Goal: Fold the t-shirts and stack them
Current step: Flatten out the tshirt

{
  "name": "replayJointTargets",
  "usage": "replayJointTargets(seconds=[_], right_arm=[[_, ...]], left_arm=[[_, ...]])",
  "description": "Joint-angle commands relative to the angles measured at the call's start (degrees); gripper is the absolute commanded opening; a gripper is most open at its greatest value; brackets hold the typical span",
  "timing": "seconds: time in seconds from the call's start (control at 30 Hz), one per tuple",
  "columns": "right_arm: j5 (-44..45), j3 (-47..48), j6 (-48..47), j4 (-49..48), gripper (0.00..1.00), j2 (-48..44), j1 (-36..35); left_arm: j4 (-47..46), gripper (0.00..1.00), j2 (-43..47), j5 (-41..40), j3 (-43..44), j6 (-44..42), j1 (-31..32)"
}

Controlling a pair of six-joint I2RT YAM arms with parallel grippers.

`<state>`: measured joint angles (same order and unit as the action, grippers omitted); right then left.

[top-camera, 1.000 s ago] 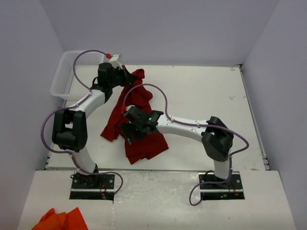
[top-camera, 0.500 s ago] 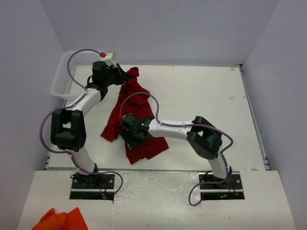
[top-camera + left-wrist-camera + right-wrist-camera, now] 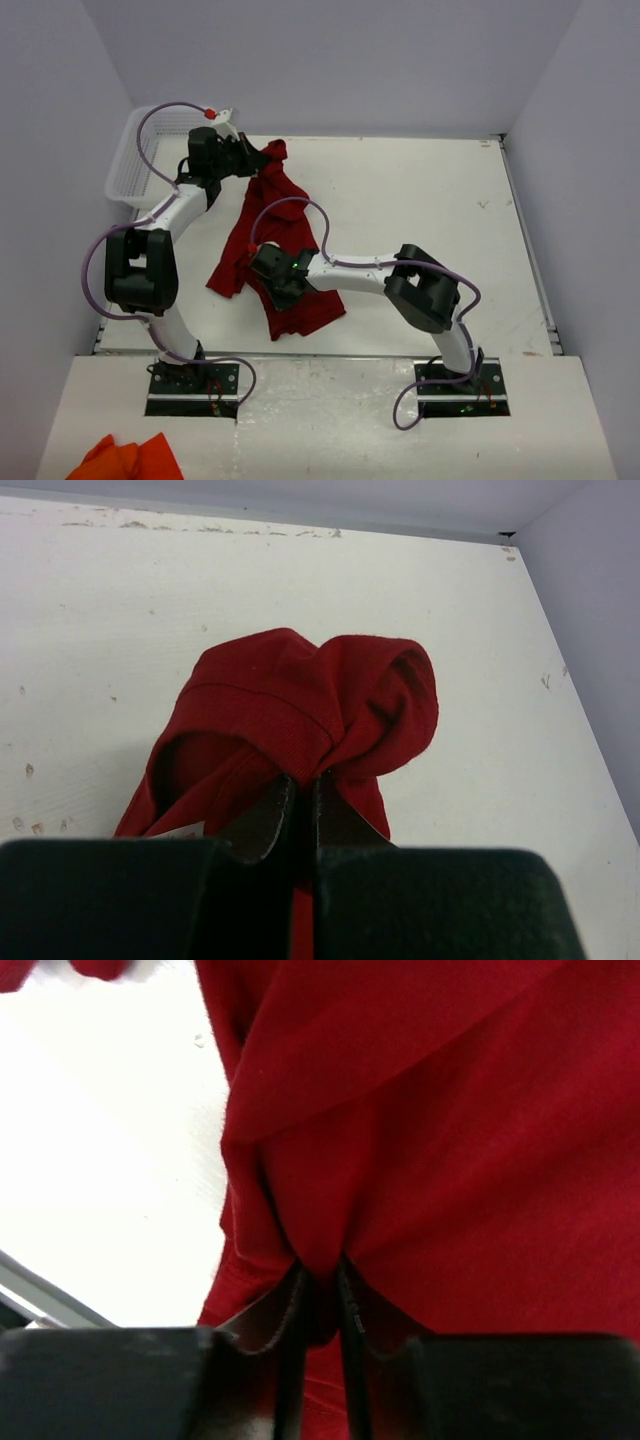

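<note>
My right gripper is pinching a bunched fold of the t-shirt. It should open and take the flatter cloth (image 3: 308, 311) by the t-shirt's hem before it lifts.
A dark red t-shirt (image 3: 280, 215) lies crumpled in a long strip across the left half of the white table (image 3: 420, 200). My left gripper (image 3: 250, 158) is shut on its far end, and in the left wrist view the bunched red cloth (image 3: 300, 705) bulges out above the closed gripper (image 3: 302, 780). My right gripper (image 3: 272, 285) sits over the near part of the t-shirt. In the right wrist view that gripper (image 3: 322, 1272) pinches a fold of the t-shirt (image 3: 430, 1130) between its jaws.
A white plastic basket (image 3: 133, 165) stands at the table's far left corner, just behind my left arm. An orange cloth (image 3: 125, 460) lies on the near ledge at the bottom left, off the table.
My right gripper has closed on a fold of the t-shirt and shifted slightly left and nearer. My left gripper has pulled the shirt's far end a little left, stretching the cloth.
</note>
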<state>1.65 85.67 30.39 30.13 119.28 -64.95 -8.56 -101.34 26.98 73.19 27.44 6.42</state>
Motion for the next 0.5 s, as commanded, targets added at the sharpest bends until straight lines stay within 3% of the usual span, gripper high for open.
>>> replayJointTargets(seconds=[0.0,0.2,0.4,0.47], right_arm=[[6.6,-1.56,1.6,1.77,0.19,-3.0,-0.97],[14.26,-2.87,0.81,4.68,0.34,-8.18,-0.88],[13.74,-2.44,0.55,5.2,0.32,-8.54,-0.88],[13.03,-2.79,0.55,4.59,0.24,-8.54,-0.88]], left_arm=[[-2.0,0.0,2.64,1.84,1.78,-0.02,-0.44],[-0.06,0.0,3.34,1.32,2.31,-1.16,-0.53],[-0.85,0.0,3.43,1.76,0.64,-0.72,-0.53],[-0.85,0.0,3.43,1.58,0.38,-0.81,-0.53]])
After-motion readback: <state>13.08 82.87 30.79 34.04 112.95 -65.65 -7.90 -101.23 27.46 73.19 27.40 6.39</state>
